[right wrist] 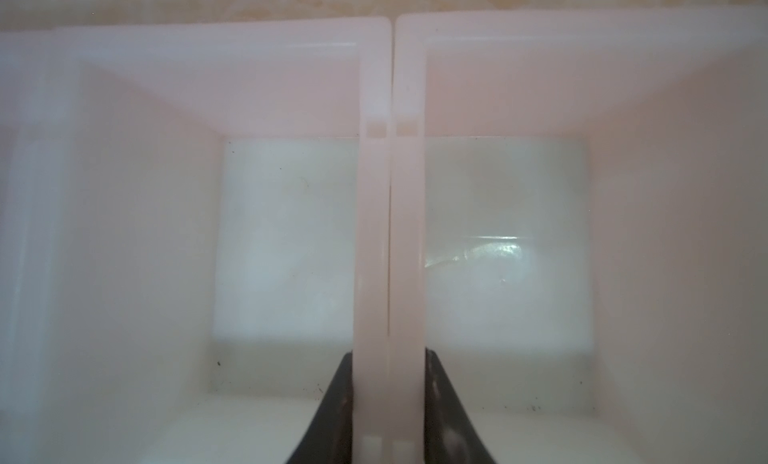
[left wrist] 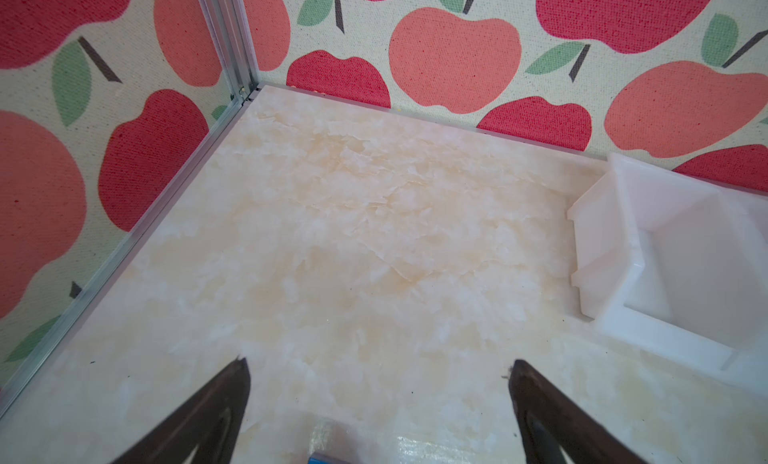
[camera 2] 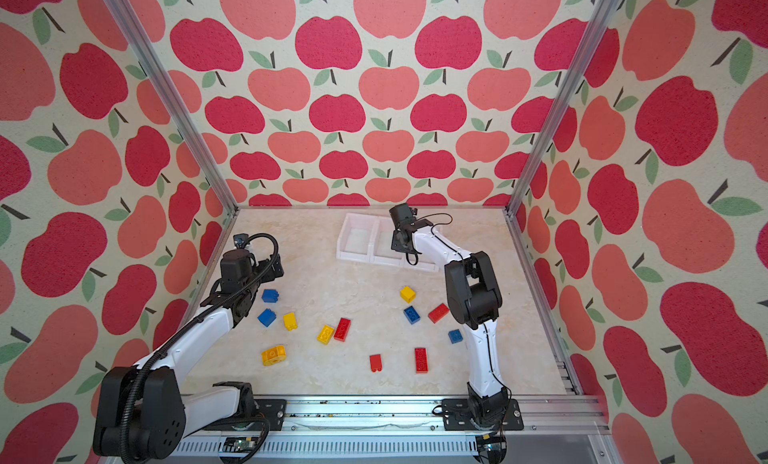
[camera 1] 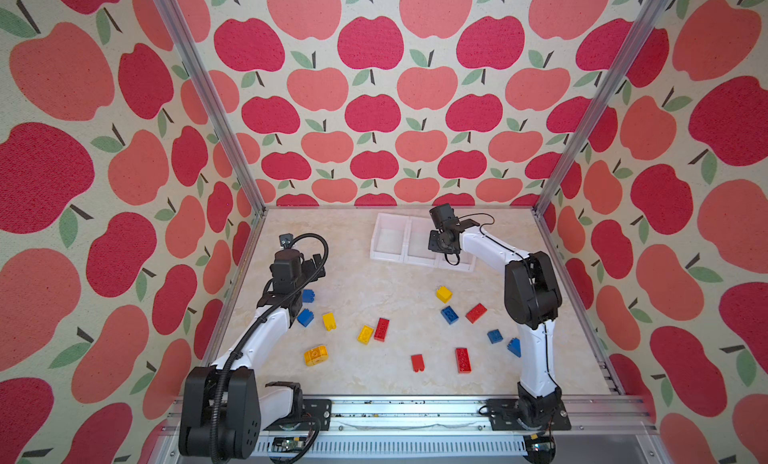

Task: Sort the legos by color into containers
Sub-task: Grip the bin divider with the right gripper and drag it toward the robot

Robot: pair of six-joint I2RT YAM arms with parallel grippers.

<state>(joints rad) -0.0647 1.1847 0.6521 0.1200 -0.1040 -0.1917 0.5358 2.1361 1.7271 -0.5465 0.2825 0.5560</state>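
My right gripper is going to release the joined white containers between my left gripper and the yellow lego [camera 1: 389, 261] nearest them.
Three white containers [camera 1: 377, 244] stand joined in a row at the back of the table. My right gripper [right wrist: 388, 354] is shut on the double wall [right wrist: 388, 233] between two of them; both bins beside it show bare floors. Several legos lie loose on the table: blue [camera 1: 308, 295], yellow [camera 1: 329, 321], red [camera 1: 382, 329], a rounded yellow one [camera 1: 316, 355], and more to the right, such as a red one [camera 1: 476, 313] and a blue one [camera 1: 449, 315]. My left gripper [left wrist: 378, 364] hangs open over bare table, with a blue brick's edge [left wrist: 328, 460] just under it.
Apple-print walls with metal corner posts [camera 1: 540, 200] close in the table on three sides. The right arm's elbow [camera 1: 532, 291] stands over the bricks on the right. A blue brick [camera 1: 514, 347] lies on the table beneath that arm's lower link.
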